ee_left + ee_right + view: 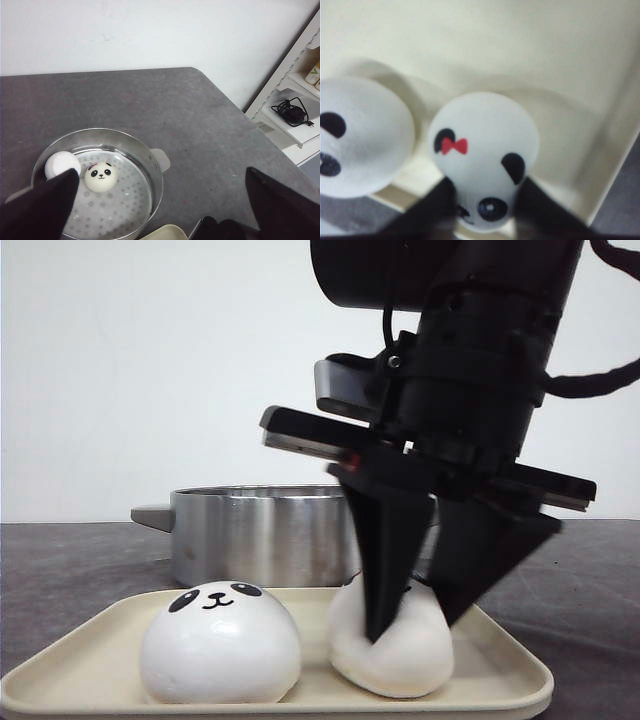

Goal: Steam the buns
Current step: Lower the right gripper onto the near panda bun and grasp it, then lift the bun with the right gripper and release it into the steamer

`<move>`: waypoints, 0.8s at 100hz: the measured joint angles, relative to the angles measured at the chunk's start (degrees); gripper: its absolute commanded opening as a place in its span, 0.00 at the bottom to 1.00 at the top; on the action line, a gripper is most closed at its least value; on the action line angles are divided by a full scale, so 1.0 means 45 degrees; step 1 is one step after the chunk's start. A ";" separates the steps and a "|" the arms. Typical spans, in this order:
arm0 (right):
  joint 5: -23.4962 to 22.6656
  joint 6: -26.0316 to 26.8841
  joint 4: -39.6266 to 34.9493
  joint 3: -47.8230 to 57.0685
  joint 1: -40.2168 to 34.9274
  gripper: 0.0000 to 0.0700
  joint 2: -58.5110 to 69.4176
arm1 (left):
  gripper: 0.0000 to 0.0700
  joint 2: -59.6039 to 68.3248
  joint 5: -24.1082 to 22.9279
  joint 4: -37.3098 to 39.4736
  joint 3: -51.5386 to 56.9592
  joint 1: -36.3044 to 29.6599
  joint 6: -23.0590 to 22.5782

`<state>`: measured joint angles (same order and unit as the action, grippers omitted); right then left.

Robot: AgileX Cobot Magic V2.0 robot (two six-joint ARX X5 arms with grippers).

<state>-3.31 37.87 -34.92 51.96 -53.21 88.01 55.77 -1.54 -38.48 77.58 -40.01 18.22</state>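
Observation:
My right gripper is going to put the panda bun with the red bow down inside the steel pot [262, 545], near the tray.
Two white panda buns lie on a cream tray [500, 695]. The left bun [220, 640] rests free, face up. My right gripper [412, 625] is shut on the right bun [400, 665] and squeezes its sides as it sits on the tray. The right wrist view shows this bun [485, 135] with a red bow between my fingers [487, 205], and the other bun [360, 135] beside it. Two more buns [101, 176] [61, 164] lie in the steel pot [150, 160]. My left gripper [161, 175] is open and empty above the pot.
The steel pot [260, 530] stands just behind the tray on the grey table. A tray corner [167, 232] lies close to the pot. A white shelf with a black cable [295, 110] stands beyond the table's edge. A white wall is behind.

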 measured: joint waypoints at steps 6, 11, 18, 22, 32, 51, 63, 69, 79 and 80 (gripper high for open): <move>0.0005 -0.0034 -0.0049 0.0044 0.0000 0.02 -0.0034 | 0.95 -0.0005 0.0000 -0.0005 0.0000 0.0000 0.0000; -0.0015 -0.0112 -0.0204 0.0228 0.0000 0.02 -0.0180 | 0.95 -0.0015 0.0000 -0.0005 0.0000 0.0000 -0.0005; -0.0248 -0.0345 -0.0466 0.0971 0.0000 0.02 -0.0627 | 0.95 -0.0034 0.0000 0.0000 0.0000 0.0000 -0.0010; -0.0287 -0.0495 -0.0495 0.1700 0.0000 0.01 -0.0928 | 0.95 -0.0049 0.0000 0.0010 0.0000 0.0000 -0.0010; -0.0117 -0.1103 -0.0607 0.4303 0.0000 0.01 -0.1433 | 0.95 -0.0073 -0.0005 0.0039 0.0000 0.0000 -0.0010; 0.1428 -0.2637 -0.0850 0.8281 0.0423 0.01 -0.1336 | 0.95 -0.0073 -0.0005 0.0034 0.0000 0.0000 -0.0010; 0.1549 -0.3259 -0.0850 0.9180 0.1229 0.01 -0.0865 | 0.95 -0.0073 -0.0005 0.0034 0.0000 0.0000 -0.0010; 0.1506 -0.3458 -0.1161 0.9175 0.1661 0.01 -0.0515 | 0.95 -0.0073 0.0000 0.0034 0.0000 0.0000 -0.0010; 0.1418 -0.3701 -0.1807 0.9156 0.2268 0.01 0.0481 | 0.95 -0.0073 -0.0005 0.0034 0.0000 0.0000 -0.0010; 0.1418 -0.3716 -0.1870 0.9156 0.2322 0.01 0.0597 | 0.95 -0.0073 -0.0005 0.0034 0.0000 0.0000 -0.0010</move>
<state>3.07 21.15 -43.33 93.17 -42.76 90.70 55.44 -1.56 -38.33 77.58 -40.01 18.17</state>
